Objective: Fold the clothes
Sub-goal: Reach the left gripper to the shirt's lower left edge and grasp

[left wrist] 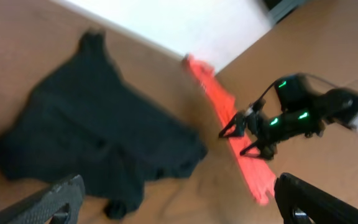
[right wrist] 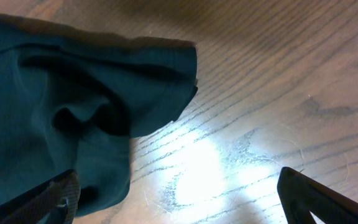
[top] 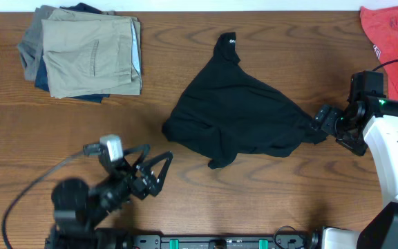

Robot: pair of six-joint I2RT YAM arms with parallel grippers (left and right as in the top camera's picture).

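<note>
Next, my left gripper grabs the black garment by closing on the short front tip (top: pixel 219 163) (left wrist: pixel 117 208) of it, where it sticks out toward the table's front edge.
The clothes (top: pixel 237 114) are one black garment lying crumpled in the middle of the wooden table, a small white logo near its far tip. My left gripper (top: pixel 154 171) hovers open near the front edge, short of the garment's front left corner; the left wrist view shows the clothes (left wrist: pixel 92 134) ahead, with nothing between the fingers. Open too, my right gripper (top: pixel 327 121) sits at the garment's right corner. In the right wrist view the clothes (right wrist: pixel 73 106) fill the left side, and bare wood lies between the fingers.
A stack of folded tan, grey and blue trousers (top: pixel 85 52) lies at the back left. A red-coral shirt (top: pixel 392 31) lies at the back right, beside the right arm. Bare table (top: pixel 268 200) runs along the front.
</note>
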